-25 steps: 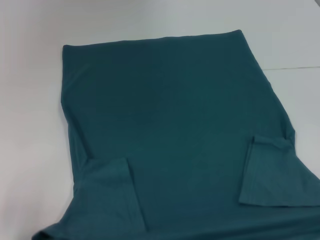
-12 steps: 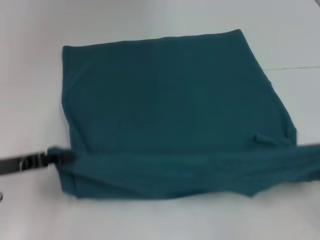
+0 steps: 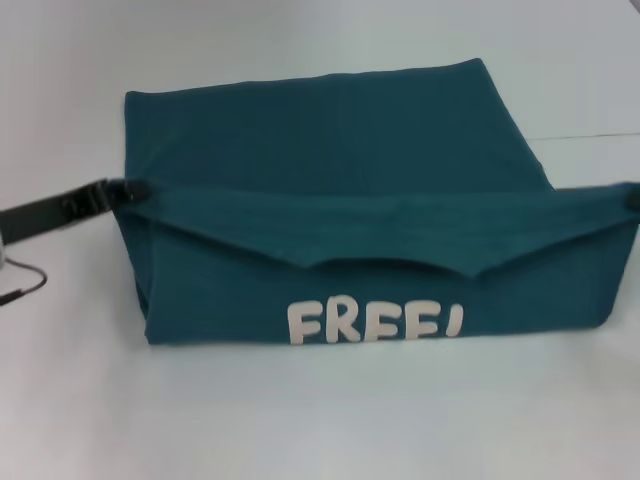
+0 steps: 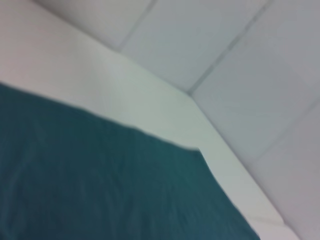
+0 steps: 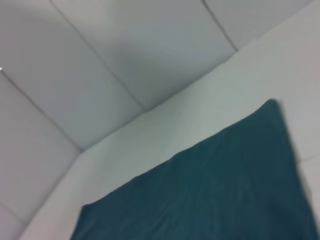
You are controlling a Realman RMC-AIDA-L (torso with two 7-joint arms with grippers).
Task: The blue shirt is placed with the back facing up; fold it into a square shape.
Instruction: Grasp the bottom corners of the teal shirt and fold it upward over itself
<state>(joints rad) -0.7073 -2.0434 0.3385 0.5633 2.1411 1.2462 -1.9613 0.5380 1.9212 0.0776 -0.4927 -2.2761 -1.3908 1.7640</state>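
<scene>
My left gripper is going to release the folded corner, now lifted toward the far hem, on the blue shirt's flat far part [image 3: 160, 185], just inside its side edge by the near arm.
The blue shirt [image 3: 330, 140] lies on the white table, with its near part lifted and carried over toward the far hem. This turns up the front with its white "FREE!" lettering [image 3: 375, 322]. My left gripper [image 3: 130, 190] is shut on the folded edge's left corner. My right gripper [image 3: 632, 196] shows only as a dark tip at the frame's right edge, holding the right corner. The edge sags in the middle between them. Both wrist views show flat shirt fabric [image 4: 100, 190] [image 5: 210, 195], pale wall panels behind it and no fingers.
White table [image 3: 300, 420] surrounds the shirt, with a seam line [image 3: 590, 135] at the right. A thin dark cable [image 3: 25, 285] loops at the left edge under my left arm. Pale wall panels [image 5: 125, 50] rise behind the table's far edge.
Both grippers have carried the shirt's near part up and away from me. The fold line sits farther back, and the white lettering now shows on the turned-over layer.
</scene>
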